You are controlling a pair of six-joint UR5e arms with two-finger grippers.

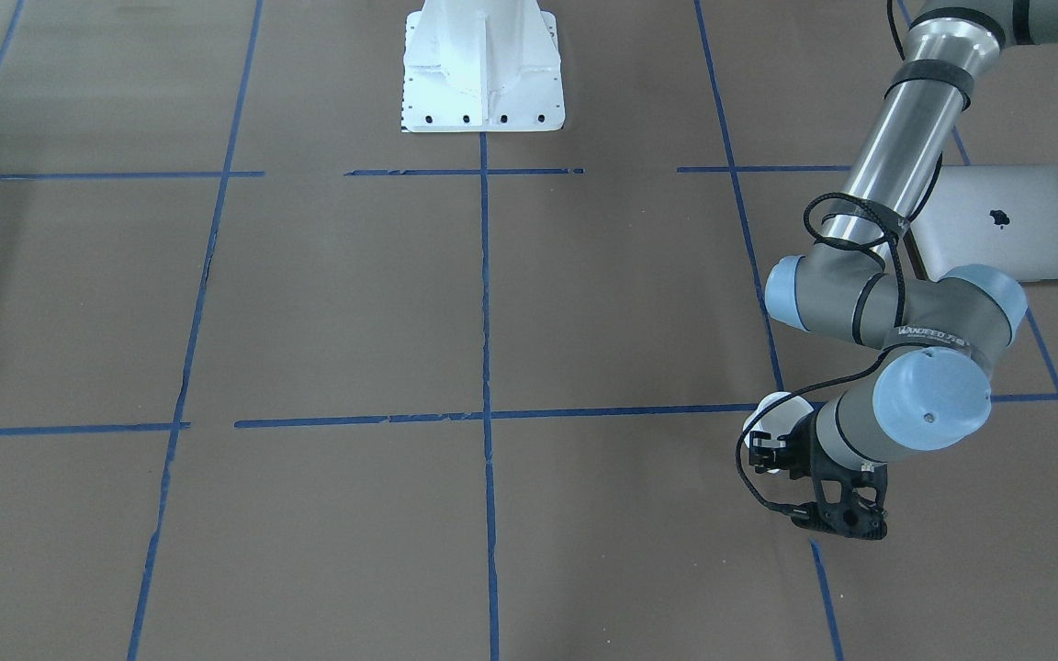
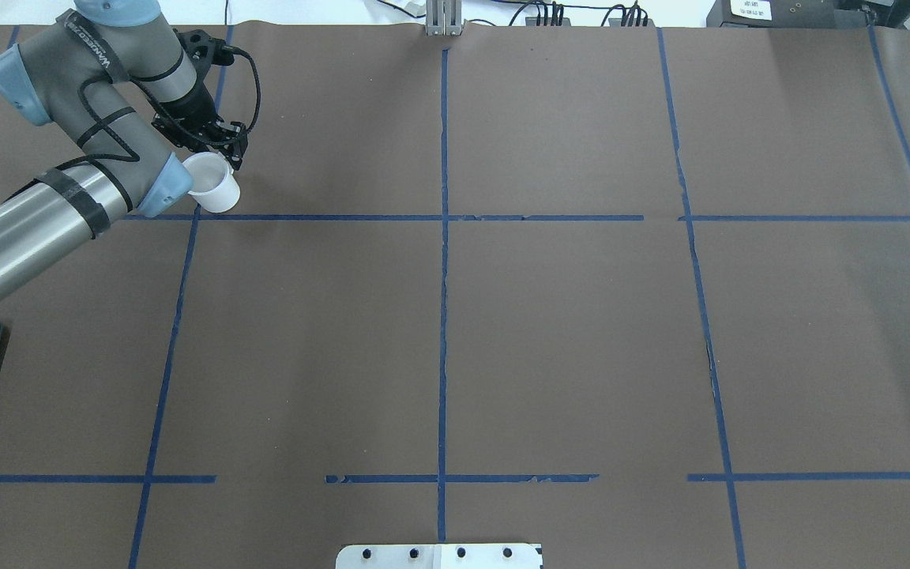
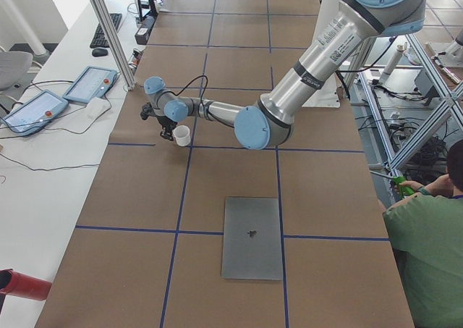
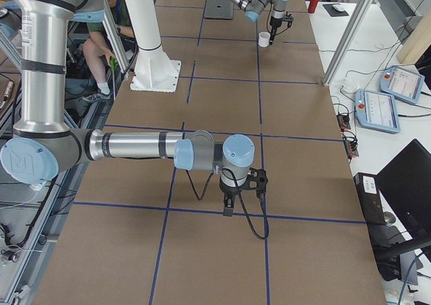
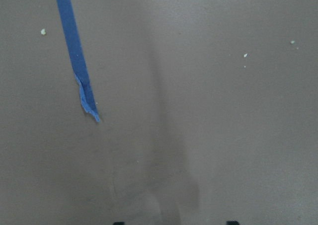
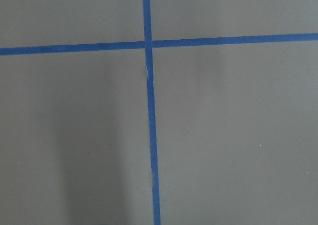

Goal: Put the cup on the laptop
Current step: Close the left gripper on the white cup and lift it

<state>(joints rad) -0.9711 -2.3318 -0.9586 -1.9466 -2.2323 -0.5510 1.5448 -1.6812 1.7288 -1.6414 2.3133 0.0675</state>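
Observation:
My left gripper needs to put the white cup down and let go of it on the dark apple logo of the closed silver laptop [image 1: 999,210].
The small white cup [image 2: 216,188] stands upright on the brown table at the far left, by a blue tape line; it also shows in the front view [image 1: 772,410] and the left side view [image 3: 181,134]. My left gripper [image 2: 222,152] hangs right beside the cup, just past it. In the left wrist view only table shows, with two fingertips far apart at the bottom edge and no cup between them. The closed silver laptop [image 1: 1007,225] lies flat nearer the robot, partly behind my left arm. My right gripper [image 4: 229,207] shows only in the right side view; I cannot tell its state.
The white robot base [image 1: 483,69] stands at the table's middle edge. Blue tape lines [image 2: 443,217] divide the brown table into squares. A seated person in green [image 3: 427,248] is beside the table. Tablets [image 3: 90,83] lie on the side bench.

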